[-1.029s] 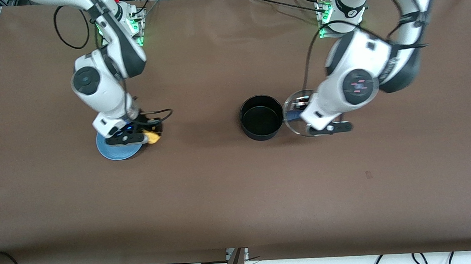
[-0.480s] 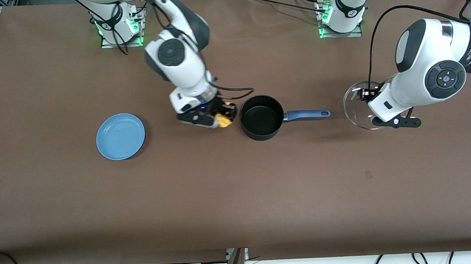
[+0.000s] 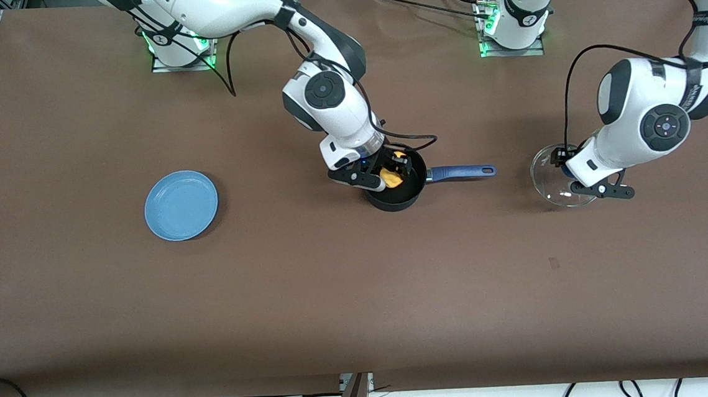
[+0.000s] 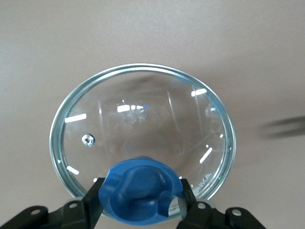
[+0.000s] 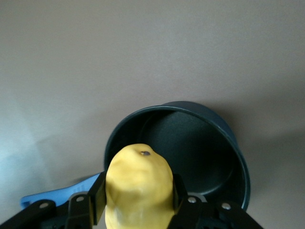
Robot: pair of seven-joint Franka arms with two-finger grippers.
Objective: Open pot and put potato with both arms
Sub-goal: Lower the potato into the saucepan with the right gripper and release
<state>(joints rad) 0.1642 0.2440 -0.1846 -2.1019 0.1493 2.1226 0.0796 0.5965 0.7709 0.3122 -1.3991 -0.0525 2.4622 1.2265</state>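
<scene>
Next, my left gripper lets go of the glass lid on the table [image 3: 539, 205], in the spot between the end of the blue handle and the faint square mark.
The black pot [image 3: 408, 196] stands open in the middle of the table, its blue handle [image 3: 461, 171] pointing toward the left arm's end. My right gripper [image 3: 391, 172] is shut on the yellow potato [image 3: 393, 179] and holds it over the pot's mouth. In the right wrist view the potato [image 5: 139, 186] sits between the jaws above the pot [image 5: 200, 143]. My left gripper [image 3: 566, 165] is shut on the blue knob [image 4: 140, 191] of the glass lid [image 3: 556, 187], low over the table beside the handle's tip. The lid [image 4: 143, 124] fills the left wrist view.
A flat light-blue plate [image 3: 180, 205] lies bare toward the right arm's end of the table. Both arm bases stand along the table's edge farthest from the front camera.
My right gripper carried the potato from the plate across to over the pot. My left gripper carried the lid away from the pot toward the left arm's end and lowered it.
</scene>
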